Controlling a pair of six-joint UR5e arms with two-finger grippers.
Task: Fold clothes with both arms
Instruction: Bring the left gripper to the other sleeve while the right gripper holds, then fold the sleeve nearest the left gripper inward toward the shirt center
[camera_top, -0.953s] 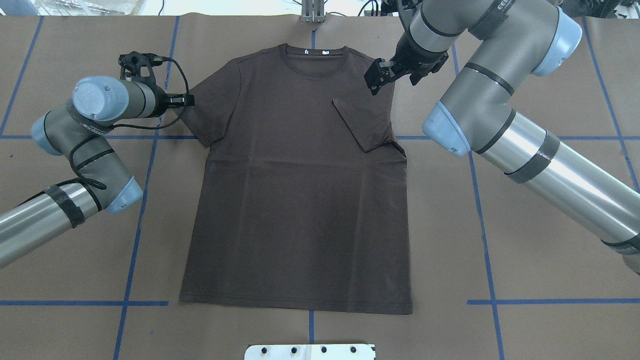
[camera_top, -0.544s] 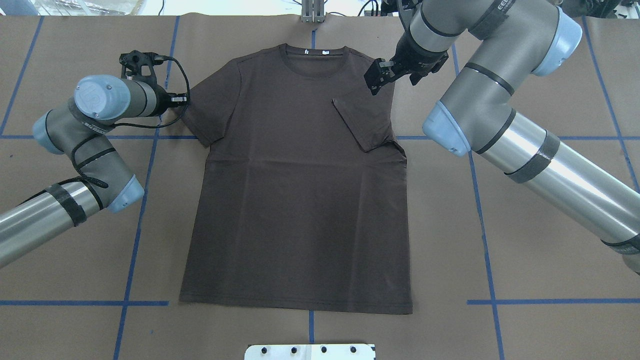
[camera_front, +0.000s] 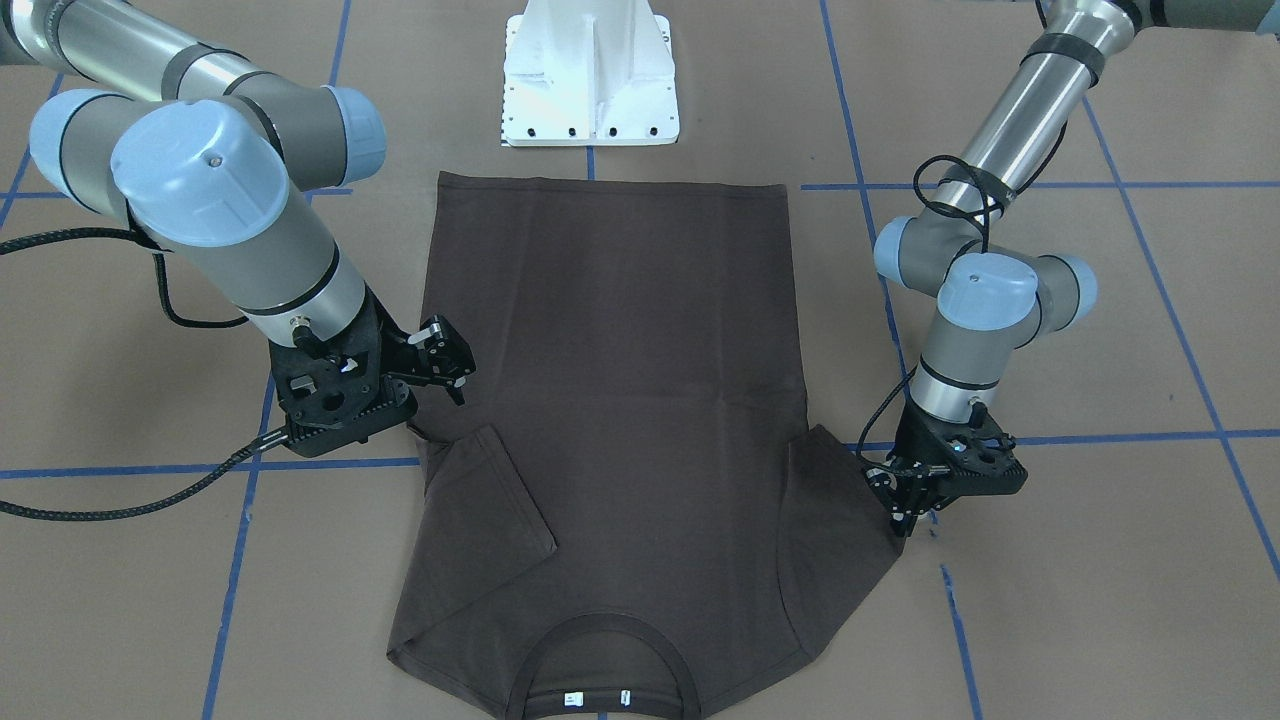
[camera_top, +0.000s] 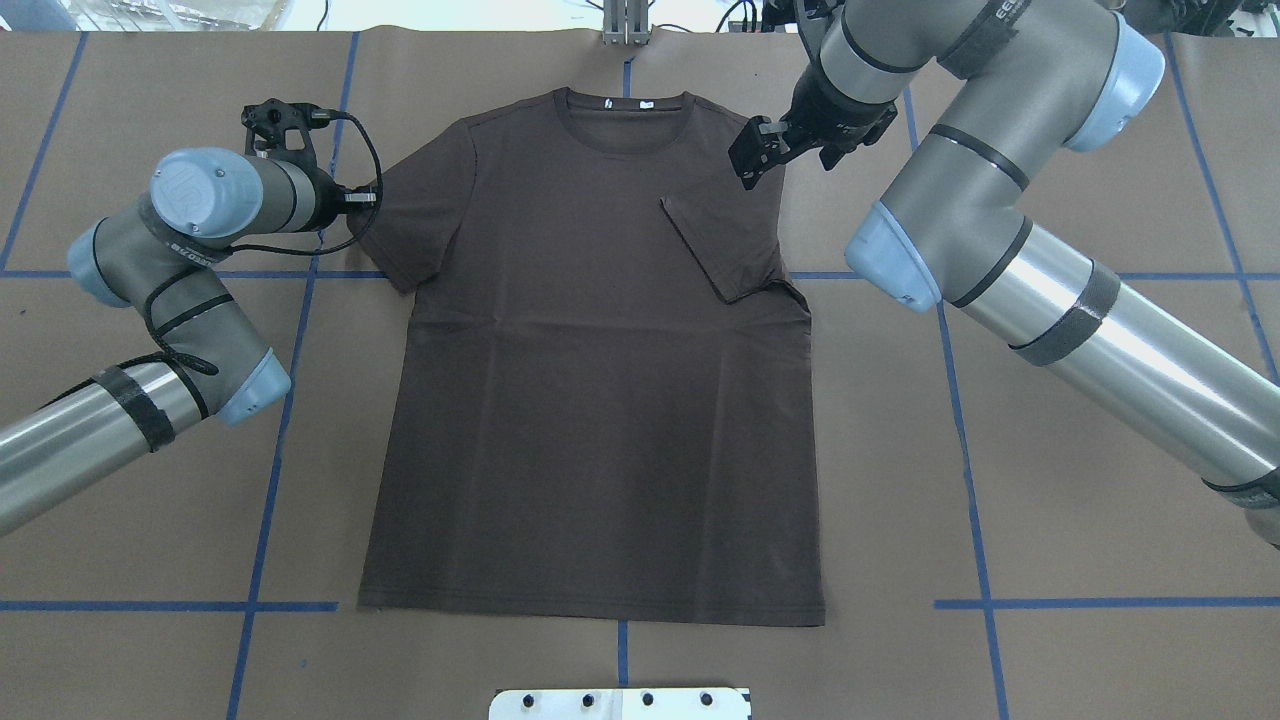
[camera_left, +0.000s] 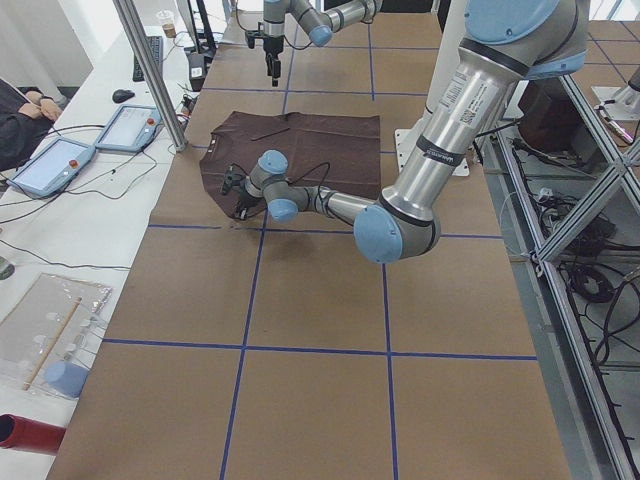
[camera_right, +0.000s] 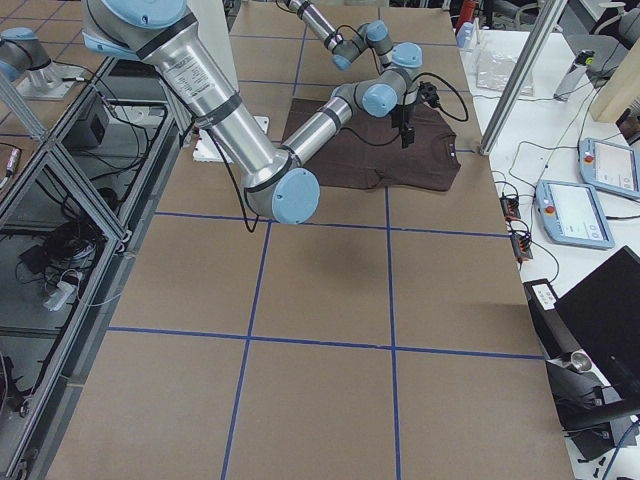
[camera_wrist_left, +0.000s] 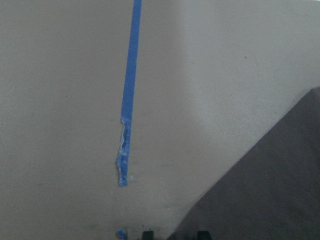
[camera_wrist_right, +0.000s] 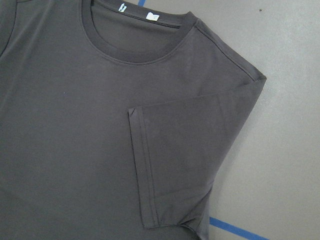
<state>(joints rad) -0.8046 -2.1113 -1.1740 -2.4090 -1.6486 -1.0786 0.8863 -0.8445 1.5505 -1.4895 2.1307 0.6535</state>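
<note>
Next, my left gripper lets go of the spread sleeve's outer edge on the T-shirt's chest (camera_front: 655, 521), facing the tip of the folded sleeve.
The dark brown T-shirt (camera_top: 600, 400) lies flat on the brown table, collar (camera_top: 625, 110) away from the robot. Its sleeve (camera_top: 725, 235) on my right side is folded inward over the chest, as the right wrist view shows (camera_wrist_right: 185, 150). The other sleeve (camera_top: 400, 230) is spread out. My left gripper (camera_top: 372, 197) is low at that sleeve's outer edge and closing on it (camera_front: 905, 505). My right gripper (camera_top: 752, 160) hovers open above the shoulder beside the folded sleeve, holding nothing (camera_front: 447, 362).
The white pedestal base (camera_front: 590, 80) stands just past the shirt's hem. Blue tape lines (camera_top: 280, 400) cross the table. A metal post (camera_top: 625, 25) rises at the far edge. Touch panels (camera_left: 50, 165) and a person's sleeve (camera_left: 15, 110) are beyond the table's far side.
My left gripper has moved only slightly. The right arm has stayed still.
</note>
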